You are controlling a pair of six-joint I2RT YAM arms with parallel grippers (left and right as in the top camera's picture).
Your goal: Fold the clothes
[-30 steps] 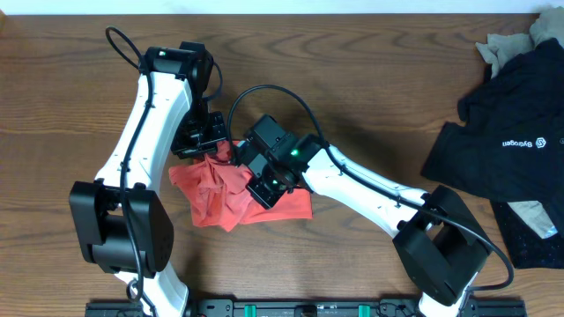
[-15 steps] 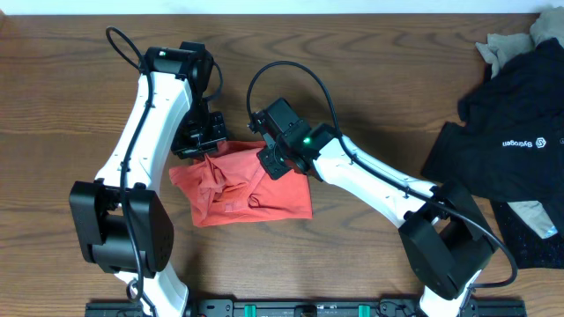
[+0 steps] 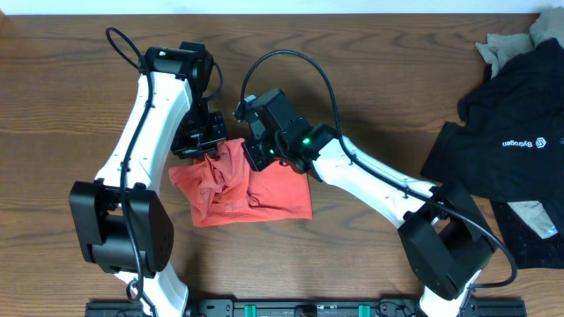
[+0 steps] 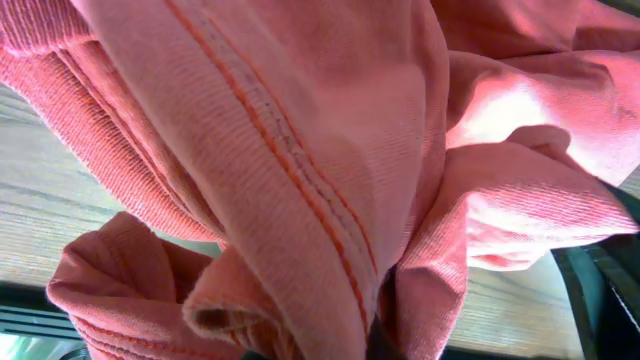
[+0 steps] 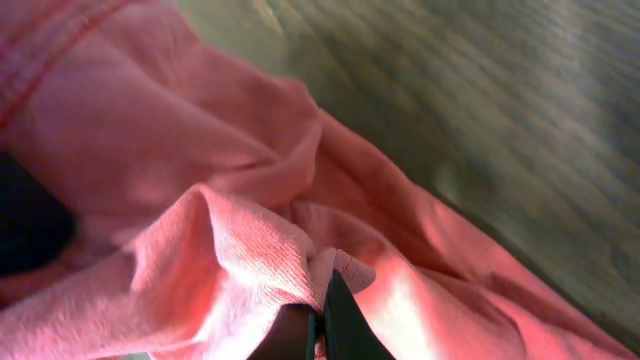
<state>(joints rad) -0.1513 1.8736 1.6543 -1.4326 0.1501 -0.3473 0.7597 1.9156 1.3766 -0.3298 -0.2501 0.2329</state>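
My left gripper is going to let go of the fold, now at the shirt's far corner, on the flat part of the coral-red T-shirt (image 3: 272, 160). That spot is near the T-shirt's far edge.
The coral-red T-shirt (image 3: 264, 195) lies bunched on the wooden table between both arms. My left gripper (image 3: 210, 143) is at its far left corner and is shut on the cloth. In the left wrist view the stitched hem (image 4: 300, 170) fills the frame and drapes over my left gripper (image 4: 375, 342). My right gripper (image 3: 256, 155) is at the shirt's far edge, just right of the left one. It is shut on a pinched fold of the red cloth (image 5: 250, 250), which shows in the right wrist view at my right gripper (image 5: 318, 328).
A black tee (image 3: 507, 132) with a small white logo lies spread at the right edge of the table. Beige pieces show behind it (image 3: 507, 44) and under its near side (image 3: 538, 216). The arms' bases (image 3: 123, 233) stand at the near edge.
My right gripper has carried its fold of the shirt from the middle to the far edge, beside the left gripper. The left arm has held still.
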